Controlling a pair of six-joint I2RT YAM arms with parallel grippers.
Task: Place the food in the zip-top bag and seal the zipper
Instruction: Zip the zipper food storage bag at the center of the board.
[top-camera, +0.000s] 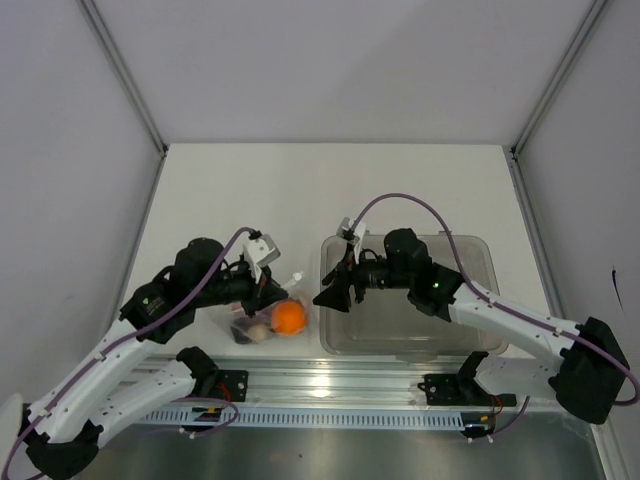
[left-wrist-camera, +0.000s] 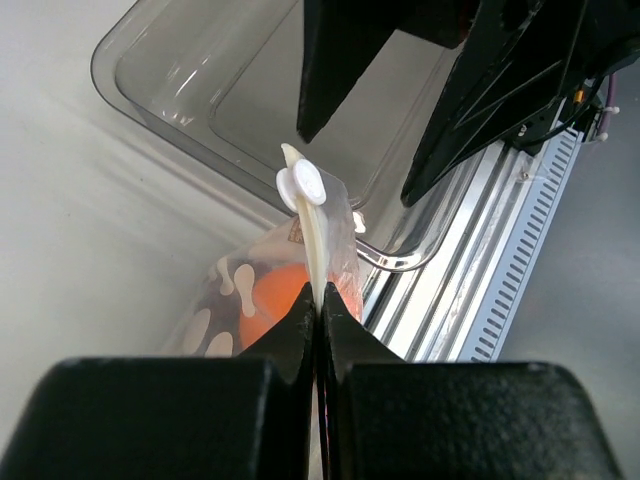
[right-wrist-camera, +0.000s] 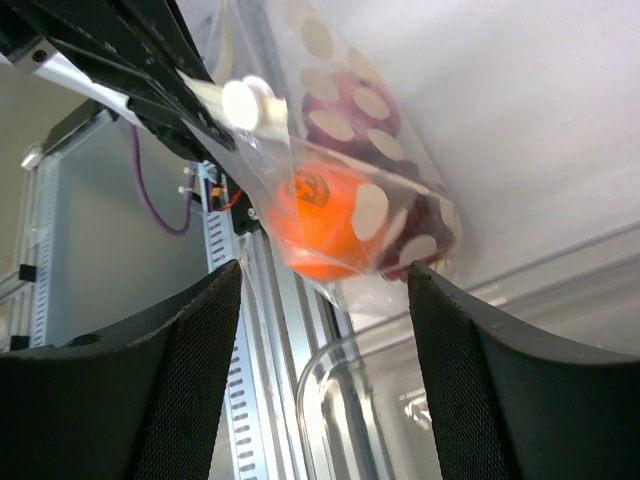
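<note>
The left gripper is shut on the zipper in the path of the slider tab, so next the right gripper grips the zipper's tabbed end (left-wrist-camera: 301, 182) as the left gripper opens.
The zip-top bag (top-camera: 272, 318) is clear with white dots and holds the food: an orange ball (top-camera: 289, 317), a purple fruit (right-wrist-camera: 345, 100), dark red grapes (right-wrist-camera: 432, 225) and a beige lump (top-camera: 258, 331). My left gripper (left-wrist-camera: 320, 296) is shut on the bag's whitish zipper (left-wrist-camera: 316, 235), whose white slider tab (left-wrist-camera: 301, 184) sticks up beyond the fingertips. My right gripper (top-camera: 333, 291) is open and empty, just right of the bag, over the tub's left rim. In the right wrist view the bag (right-wrist-camera: 335, 190) hangs in front of the spread fingers (right-wrist-camera: 190, 330).
A rigid clear rectangular tub (top-camera: 470, 300) stands right of the bag and looks empty. The aluminium rail (top-camera: 330, 385) runs along the table's near edge. White walls enclose the table on three sides.
</note>
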